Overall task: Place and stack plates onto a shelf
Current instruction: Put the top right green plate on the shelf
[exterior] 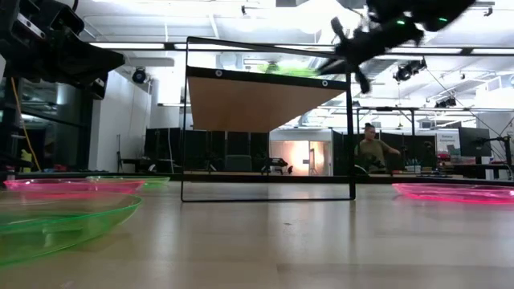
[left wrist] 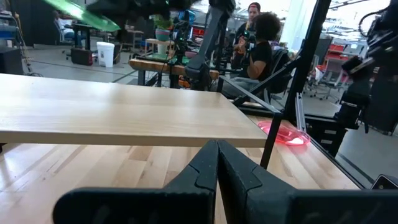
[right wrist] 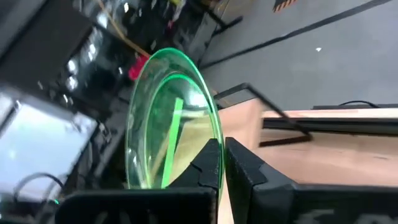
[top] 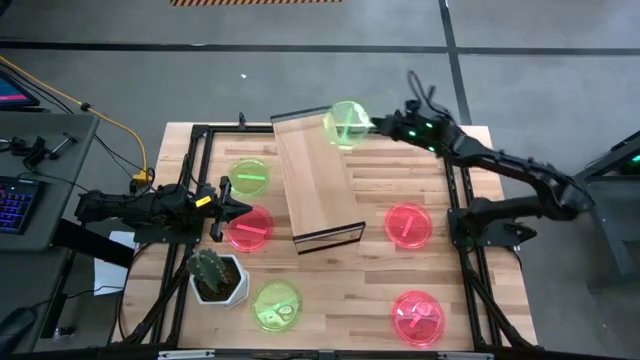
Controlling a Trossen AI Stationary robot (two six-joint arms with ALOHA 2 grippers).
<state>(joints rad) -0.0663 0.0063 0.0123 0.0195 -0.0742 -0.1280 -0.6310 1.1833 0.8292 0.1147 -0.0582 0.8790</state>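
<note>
Next, my right gripper lets go of the neon green plate on the far end of the shelf's light-wood plank [top: 308, 140].
The shelf [top: 315, 180] is a light-wood plank on a dark metal frame, standing mid-table; the low view shows its raised board [exterior: 257, 100]. My right gripper [top: 375, 126] is shut on a neon green plate [top: 347, 124] above the shelf's far end. On the tabletop lie a green plate [top: 249, 178] and a pink plate [top: 249, 229] left of the shelf, another green plate [top: 276, 305] near the front edge, and two pink plates [top: 408, 223] [top: 417, 316] on the right. My left gripper [top: 235, 207] is shut and hovers between the two left plates, touching nothing. My right gripper pinches the green plate's rim [right wrist: 214, 134] between its two fingers [right wrist: 211, 165]. The fingers reach in from the table's right side, about level. The plate is lifted clear above the shelf's far end and sits a little tilted [left wrist: 84, 12].
A white-potted cactus [top: 215, 275] stands near the front left, close to my left arm. Dark frame rails [top: 460, 190] run along the table's left and right sides. People sit in the room beyond the table [left wrist: 261, 37].
</note>
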